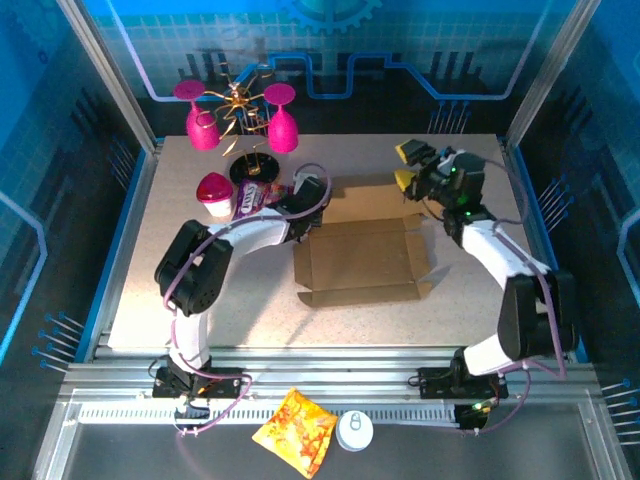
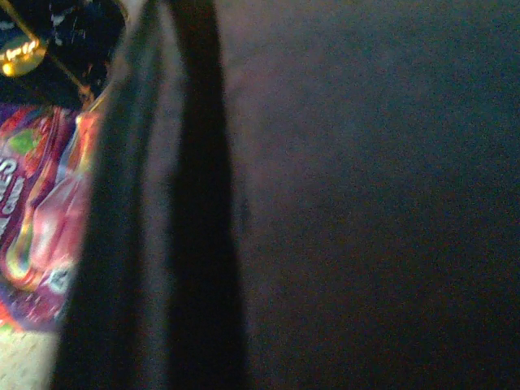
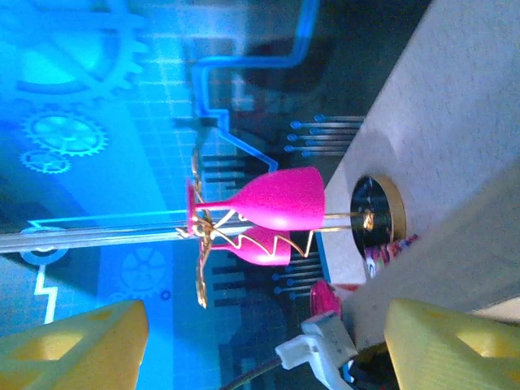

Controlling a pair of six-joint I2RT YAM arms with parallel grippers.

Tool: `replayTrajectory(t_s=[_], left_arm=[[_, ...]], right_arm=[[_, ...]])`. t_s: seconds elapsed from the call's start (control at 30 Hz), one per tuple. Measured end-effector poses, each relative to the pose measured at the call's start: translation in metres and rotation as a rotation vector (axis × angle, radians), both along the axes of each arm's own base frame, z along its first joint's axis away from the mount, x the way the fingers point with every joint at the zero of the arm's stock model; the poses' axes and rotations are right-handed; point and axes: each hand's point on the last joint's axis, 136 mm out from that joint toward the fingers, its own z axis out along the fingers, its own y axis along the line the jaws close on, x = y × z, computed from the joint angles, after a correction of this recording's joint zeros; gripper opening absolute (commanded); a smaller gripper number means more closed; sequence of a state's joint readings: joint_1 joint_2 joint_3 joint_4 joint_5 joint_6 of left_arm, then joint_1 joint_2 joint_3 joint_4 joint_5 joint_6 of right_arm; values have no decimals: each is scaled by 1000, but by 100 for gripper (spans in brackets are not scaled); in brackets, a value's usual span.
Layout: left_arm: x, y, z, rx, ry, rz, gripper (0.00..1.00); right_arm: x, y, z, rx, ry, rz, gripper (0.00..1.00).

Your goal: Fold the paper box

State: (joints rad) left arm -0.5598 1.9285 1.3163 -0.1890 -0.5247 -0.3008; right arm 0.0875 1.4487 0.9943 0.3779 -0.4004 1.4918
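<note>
The open fingers of my right gripper point past the paper box's far panel, so I need to pull the gripper back and grab the panel's edge [image 1: 392,187] close to its corner.
The paper box [image 1: 360,260] stands open on the table's middle, brown, with its back panel raised and flaps spread at its edges. My left gripper [image 1: 305,200] sits low at the box's far left corner, next to a purple snack packet [image 1: 262,197]. In the left wrist view a dark surface pressed close to the lens hides the fingers, so I cannot see whether they hold a flap; the packet [image 2: 36,227] shows at the left. My right gripper [image 1: 408,166] hovers above the box's far right corner, open, its yellow fingertips [image 3: 455,345] wide apart with nothing between them.
A gold rack with two pink glasses [image 1: 240,110] stands at the back left, also visible in the right wrist view [image 3: 280,199]. A pink-lidded cup [image 1: 215,195] stands beside the packet. An orange snack bag [image 1: 295,430] and a white can [image 1: 354,431] lie below the table's front rail.
</note>
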Motion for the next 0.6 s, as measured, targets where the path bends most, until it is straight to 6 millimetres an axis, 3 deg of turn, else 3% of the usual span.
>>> replayTrajectory(t_s=[0.1,0.17,0.37,0.6], left_arm=[[-11,8,0,-2,75,-8,0],[-18,10,1,-7,119,-11,0],[-33,13,0,-14,214,-10,0],[-33,12,16,-8,230,-10,0]], right_arm=[[-11,-20,25,-99,-27,-46,80],[-17,-29,28,-165,-16,-64,79],[-31,-37,-5,-314,108,-41,78],[-46,-38,-33,-371,217,-7,74]])
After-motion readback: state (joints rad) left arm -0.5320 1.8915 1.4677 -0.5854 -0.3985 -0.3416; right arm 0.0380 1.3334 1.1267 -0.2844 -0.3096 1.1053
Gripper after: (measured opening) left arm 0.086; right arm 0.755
